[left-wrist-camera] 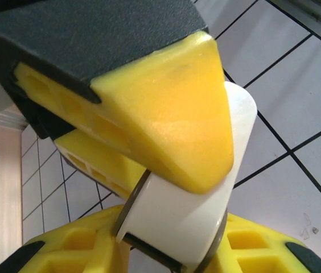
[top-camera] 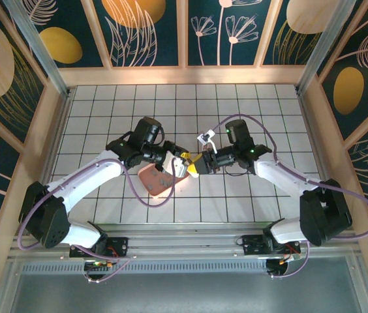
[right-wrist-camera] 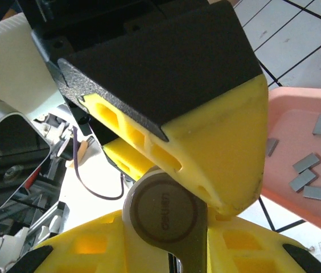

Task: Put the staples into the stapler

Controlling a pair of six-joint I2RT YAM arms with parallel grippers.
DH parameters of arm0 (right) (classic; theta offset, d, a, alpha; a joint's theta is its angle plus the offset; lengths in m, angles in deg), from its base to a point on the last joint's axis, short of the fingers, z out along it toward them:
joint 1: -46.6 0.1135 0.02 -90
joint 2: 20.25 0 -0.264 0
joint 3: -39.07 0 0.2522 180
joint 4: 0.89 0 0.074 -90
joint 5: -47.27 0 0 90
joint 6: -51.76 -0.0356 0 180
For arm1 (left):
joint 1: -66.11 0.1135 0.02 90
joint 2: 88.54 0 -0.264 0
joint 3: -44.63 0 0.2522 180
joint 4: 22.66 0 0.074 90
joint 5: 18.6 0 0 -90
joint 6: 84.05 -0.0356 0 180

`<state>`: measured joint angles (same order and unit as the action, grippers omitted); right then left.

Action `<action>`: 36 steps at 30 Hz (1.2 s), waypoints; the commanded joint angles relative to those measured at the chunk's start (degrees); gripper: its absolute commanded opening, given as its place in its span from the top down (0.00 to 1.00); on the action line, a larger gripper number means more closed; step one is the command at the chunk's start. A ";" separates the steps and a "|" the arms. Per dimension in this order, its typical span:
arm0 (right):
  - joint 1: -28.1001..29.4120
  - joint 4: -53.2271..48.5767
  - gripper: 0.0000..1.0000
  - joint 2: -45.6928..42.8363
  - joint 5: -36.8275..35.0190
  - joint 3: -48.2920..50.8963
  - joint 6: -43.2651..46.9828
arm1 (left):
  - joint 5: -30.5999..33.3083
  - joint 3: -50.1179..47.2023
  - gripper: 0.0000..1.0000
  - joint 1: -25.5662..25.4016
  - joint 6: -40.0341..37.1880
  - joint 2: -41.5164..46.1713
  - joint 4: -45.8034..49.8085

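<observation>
I have my left gripper around the stapler's open end, so next I open it and take the stapler's rounded end [left-wrist-camera: 243, 102], to leave the way in free for staples.
Over the middle of the table my two grippers meet on the stapler [top-camera: 184, 167], a small white oblong held off the tiles. In the left wrist view my left gripper [left-wrist-camera: 203, 219] is shut on the stapler [left-wrist-camera: 172, 222], with its yellow fingers pressing the white body from left and right. In the right wrist view my right gripper [right-wrist-camera: 206, 222] is shut on the stapler [right-wrist-camera: 160, 210] at its rounded end, where a grey metal disc faces the camera. Several grey staples [right-wrist-camera: 305, 173] lie loose in the pink tray [right-wrist-camera: 297, 114].
The pink tray [top-camera: 158, 179] sits on the tiled table just below and left of the meeting grippers [top-camera: 190, 163]. Purple cables loop from both arms. Wooden walls and metal posts fence the table at the back, left and right.
</observation>
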<state>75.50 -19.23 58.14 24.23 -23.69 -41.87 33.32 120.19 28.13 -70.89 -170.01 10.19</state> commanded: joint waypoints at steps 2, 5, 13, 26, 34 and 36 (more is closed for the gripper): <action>-2.62 7.00 0.76 -2.97 -1.06 1.59 -2.99 | -4.97 -1.67 0.75 -0.91 2.33 1.76 1.38; -2.62 5.34 0.78 -2.68 -0.69 1.27 -1.16 | -6.45 -2.20 0.55 -0.91 2.48 2.18 0.36; -2.27 -2.73 0.78 -0.72 -1.47 -1.94 4.61 | -7.16 -2.11 0.46 -0.88 2.39 2.82 -0.84; -0.54 -9.57 0.77 2.57 -2.33 -5.89 8.89 | -8.30 -0.50 0.45 -0.94 1.38 1.77 -1.98; -0.49 -9.23 0.77 3.00 -0.19 -6.61 8.82 | -6.78 1.45 0.57 -1.61 -1.95 -0.02 2.33; -0.46 -9.08 0.76 2.81 0.06 -6.64 8.70 | -6.26 1.87 0.67 -1.70 -2.26 -0.37 2.95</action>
<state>74.78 -28.82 60.72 22.07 -28.32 -34.05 28.27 120.52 27.41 -70.85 -169.09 9.54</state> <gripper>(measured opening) 0.300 0.357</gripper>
